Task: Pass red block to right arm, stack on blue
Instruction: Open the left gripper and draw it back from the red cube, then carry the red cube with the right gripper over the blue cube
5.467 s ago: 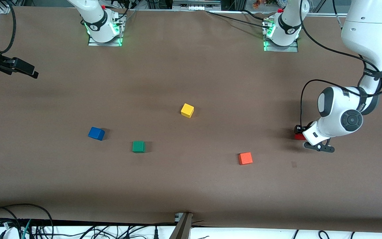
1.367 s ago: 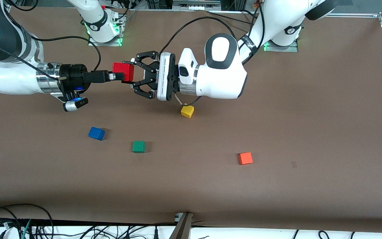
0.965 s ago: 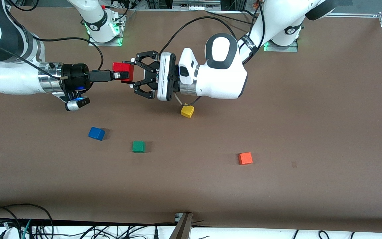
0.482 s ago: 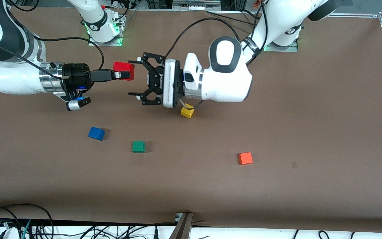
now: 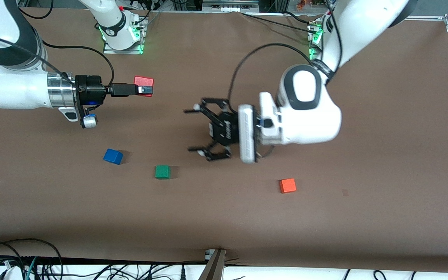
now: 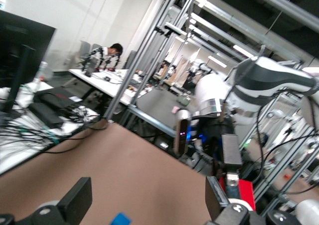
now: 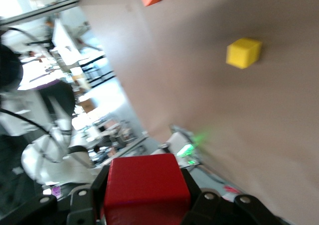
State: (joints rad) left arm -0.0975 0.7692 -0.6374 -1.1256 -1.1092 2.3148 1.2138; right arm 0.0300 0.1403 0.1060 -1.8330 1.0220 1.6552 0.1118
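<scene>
Next, my right gripper lets go of the red block on the blue cube's far edge (image 5: 108,150), away from the green cube.
My right gripper (image 5: 145,90) is shut on the red block (image 5: 143,82) and holds it in the air, over the table near the right arm's base. The block fills the space between the jaws in the right wrist view (image 7: 144,185). The blue cube (image 5: 113,156) sits on the table, nearer to the front camera than the spot below the red block. My left gripper (image 5: 195,130) is open and empty over the table's middle. In the left wrist view my left gripper (image 6: 147,202) faces the red block (image 6: 245,192) and the blue cube (image 6: 120,219).
A green cube (image 5: 162,171) lies beside the blue cube, toward the left arm's end. An orange cube (image 5: 287,185) lies farther toward that end. The yellow cube (image 7: 243,53) shows in the right wrist view; the left hand hides it in the front view.
My left gripper has opened off the red block and drawn back toward the left arm's end. The red block stays in my right gripper, which has barely moved.
</scene>
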